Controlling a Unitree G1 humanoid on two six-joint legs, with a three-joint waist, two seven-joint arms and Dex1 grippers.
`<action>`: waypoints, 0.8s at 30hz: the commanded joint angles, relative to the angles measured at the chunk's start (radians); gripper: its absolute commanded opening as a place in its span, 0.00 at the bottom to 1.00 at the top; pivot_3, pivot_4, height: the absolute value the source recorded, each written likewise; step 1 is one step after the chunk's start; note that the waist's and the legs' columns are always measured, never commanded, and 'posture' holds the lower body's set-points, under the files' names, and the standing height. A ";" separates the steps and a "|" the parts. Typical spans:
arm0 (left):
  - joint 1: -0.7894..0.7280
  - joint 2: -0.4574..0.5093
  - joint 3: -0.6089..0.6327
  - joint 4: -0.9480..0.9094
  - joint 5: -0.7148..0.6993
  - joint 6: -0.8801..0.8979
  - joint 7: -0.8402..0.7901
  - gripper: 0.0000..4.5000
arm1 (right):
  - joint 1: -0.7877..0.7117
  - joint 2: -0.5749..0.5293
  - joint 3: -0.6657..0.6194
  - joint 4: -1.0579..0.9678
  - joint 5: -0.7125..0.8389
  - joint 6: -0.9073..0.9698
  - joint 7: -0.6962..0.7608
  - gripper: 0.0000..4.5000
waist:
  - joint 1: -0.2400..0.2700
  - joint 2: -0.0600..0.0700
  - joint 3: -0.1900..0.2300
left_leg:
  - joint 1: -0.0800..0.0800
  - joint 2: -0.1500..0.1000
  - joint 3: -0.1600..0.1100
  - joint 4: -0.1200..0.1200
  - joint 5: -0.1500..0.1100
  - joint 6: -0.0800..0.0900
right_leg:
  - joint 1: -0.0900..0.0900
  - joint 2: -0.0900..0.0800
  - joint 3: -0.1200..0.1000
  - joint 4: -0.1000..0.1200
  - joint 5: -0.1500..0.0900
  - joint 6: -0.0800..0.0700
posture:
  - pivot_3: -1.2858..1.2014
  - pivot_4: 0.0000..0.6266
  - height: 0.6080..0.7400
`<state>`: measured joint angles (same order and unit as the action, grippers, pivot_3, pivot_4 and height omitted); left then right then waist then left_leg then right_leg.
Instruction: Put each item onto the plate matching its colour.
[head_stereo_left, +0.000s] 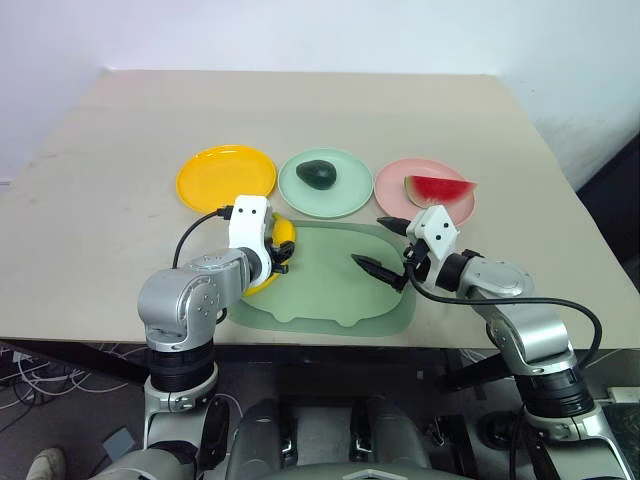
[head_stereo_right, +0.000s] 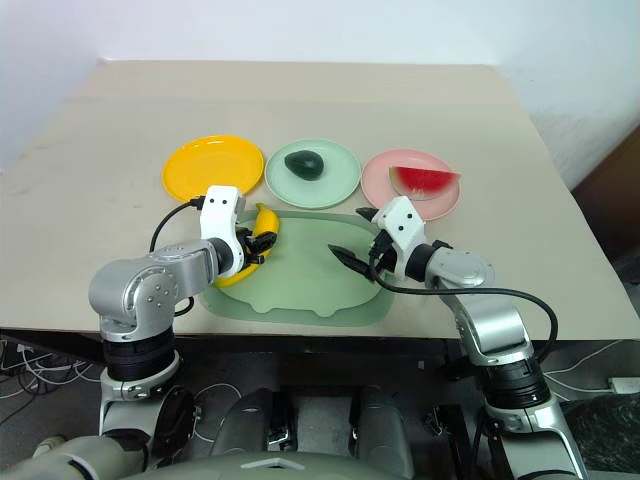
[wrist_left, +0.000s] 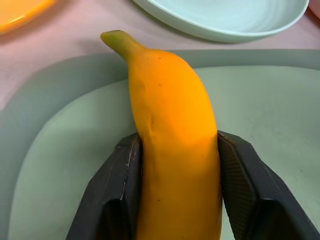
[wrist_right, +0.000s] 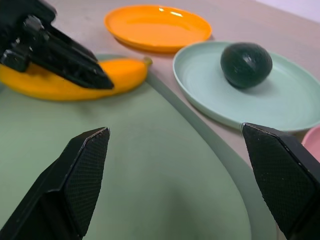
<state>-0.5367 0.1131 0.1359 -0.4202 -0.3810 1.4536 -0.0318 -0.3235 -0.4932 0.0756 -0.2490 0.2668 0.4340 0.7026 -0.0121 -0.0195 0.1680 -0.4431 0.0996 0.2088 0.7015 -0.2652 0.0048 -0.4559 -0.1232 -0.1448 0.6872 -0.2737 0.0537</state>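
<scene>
Next, my left gripper puts the yellow banana down near the middle of the empty yellow-orange plate (head_stereo_left: 216, 178).
My left gripper (head_stereo_left: 278, 255) is shut on the yellow banana (wrist_left: 175, 135), one black finger (wrist_left: 115, 190) on each side of it. The banana (head_stereo_left: 284, 232) lies at the left edge of the pale green tray (head_stereo_left: 330, 290), its stem toward the plates. The yellow-orange plate (head_stereo_left: 225, 175) behind it holds nothing. On the mint green plate (head_stereo_left: 347, 192) sits the dark green avocado (head_stereo_left: 320, 174). The watermelon wedge (head_stereo_left: 440, 187) rests on the pink plate (head_stereo_left: 398, 182). My right gripper (head_stereo_left: 370, 242) hangs open over the tray's right part, nothing between its fingers (wrist_right: 75, 180).
The three plates stand in a row across the middle of the beige table (head_stereo_left: 120, 120), just behind the tray. The tray lies near the table's front edge. The table's right edge is about a plate's width away from the pink plate.
</scene>
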 joint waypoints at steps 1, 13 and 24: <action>-0.003 0.015 -0.011 -0.078 -0.067 -0.064 -0.100 0.41 | -0.024 -0.003 -0.016 -0.013 0.006 -0.017 0.002 1.00 | 0.000 0.000 0.000 | 0.000 0.000 0.000 0.000 0.000 0.000 | 0.000 0.000 0.000 0.000 0.000 0.000 | 0.52 0.24 0.66; -0.095 0.058 -0.096 0.062 0.050 -0.322 -0.071 0.41 | -0.071 0.026 -0.009 0.025 0.028 -0.020 0.016 1.00 | 0.001 0.000 0.000 | 0.000 0.000 0.000 0.000 0.000 0.000 | 0.000 0.000 0.000 0.000 0.000 0.000 | 0.52 0.24 0.66; -0.357 0.163 -0.014 0.604 0.218 -0.560 0.027 0.41 | -0.106 0.057 0.018 0.067 0.010 -0.050 0.017 1.00 | -0.001 -0.001 0.000 | -0.001 0.000 0.001 0.000 0.000 0.000 | -0.001 0.000 0.000 0.000 0.000 0.000 | 0.52 0.24 0.66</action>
<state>-0.8419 0.2453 0.0764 0.1479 -0.1935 0.9773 -0.0093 -0.4111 -0.4427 0.0947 -0.1683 0.2775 0.4067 0.7211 -0.0129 -0.0202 0.1684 -0.4438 0.0995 0.2100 0.7016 -0.2649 0.0046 -0.4573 -0.1230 -0.1451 0.6877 -0.2738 0.0538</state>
